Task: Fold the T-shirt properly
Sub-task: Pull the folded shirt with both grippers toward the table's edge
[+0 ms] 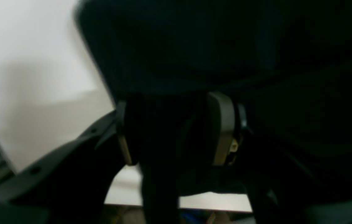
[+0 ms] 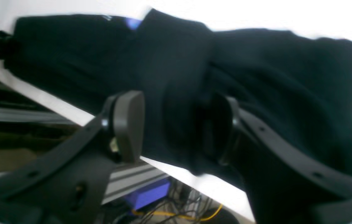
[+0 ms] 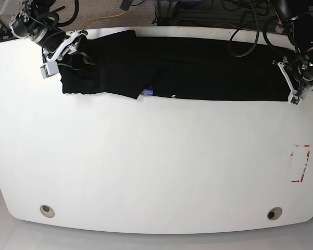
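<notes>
The black T-shirt lies against the table's edge nearest my base; my right gripper needs to grab the T-shirt's bunched end (image 3: 75, 77) to help pull it frontward.
The black T-shirt (image 3: 198, 67) lies stretched in a long band along the table's edge nearest my base, with a fold hanging near its left third. A bit of its blue print shows beside the fold. My right gripper (image 3: 60, 54), at the left of the base view, is open above the shirt's left end. In the right wrist view bunched fabric (image 2: 176, 93) lies below its open fingers (image 2: 129, 124). My left gripper (image 3: 293, 86), at the right of the base view, is at the shirt's right end. In the left wrist view black cloth (image 1: 160, 140) hangs between its pads (image 1: 222, 130).
The white table (image 3: 156, 166) extends toward the front. A red-marked rectangle (image 3: 300, 163) is at the right edge. Two round holes (image 3: 47, 210) sit near the front corners. Cables (image 3: 239, 15) and frame rails lie behind the edge nearest my base.
</notes>
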Controlling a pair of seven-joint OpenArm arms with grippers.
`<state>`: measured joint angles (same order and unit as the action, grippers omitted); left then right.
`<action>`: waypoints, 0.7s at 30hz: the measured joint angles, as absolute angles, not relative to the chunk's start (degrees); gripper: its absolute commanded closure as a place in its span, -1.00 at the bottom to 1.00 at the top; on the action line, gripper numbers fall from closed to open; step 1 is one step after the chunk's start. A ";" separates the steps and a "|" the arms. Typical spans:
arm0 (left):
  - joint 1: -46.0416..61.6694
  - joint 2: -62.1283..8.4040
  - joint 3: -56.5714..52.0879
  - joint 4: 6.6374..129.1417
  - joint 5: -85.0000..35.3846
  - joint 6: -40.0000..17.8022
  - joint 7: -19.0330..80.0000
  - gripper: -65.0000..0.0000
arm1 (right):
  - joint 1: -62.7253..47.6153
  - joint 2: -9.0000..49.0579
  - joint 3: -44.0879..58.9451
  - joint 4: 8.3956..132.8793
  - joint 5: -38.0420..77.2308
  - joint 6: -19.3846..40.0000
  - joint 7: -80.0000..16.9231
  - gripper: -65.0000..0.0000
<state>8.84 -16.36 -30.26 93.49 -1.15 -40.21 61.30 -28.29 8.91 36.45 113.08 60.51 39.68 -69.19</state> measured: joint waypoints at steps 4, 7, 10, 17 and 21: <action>8.40 -14.31 -32.49 101.21 -5.08 -40.10 61.19 0.10 | -26.22 8.71 30.89 112.88 60.10 39.59 -69.76 -0.03; 8.86 -14.15 -32.91 105.21 -8.58 -40.12 61.23 0.10 | -24.32 8.73 27.57 112.27 56.82 39.42 -68.73 -0.03; 10.26 -14.37 -32.91 105.21 -9.96 -40.10 61.19 0.10 | -23.14 7.92 26.89 110.04 50.70 39.40 -69.08 -0.04; 11.25 -14.26 -32.91 96.60 -9.61 -40.10 61.21 0.10 | -23.42 9.52 36.58 113.30 42.46 39.46 -69.19 -0.05; 12.03 -14.17 -32.97 94.24 -9.52 -40.10 60.47 0.10 | -23.57 11.94 37.95 113.14 42.74 39.46 -70.83 -0.05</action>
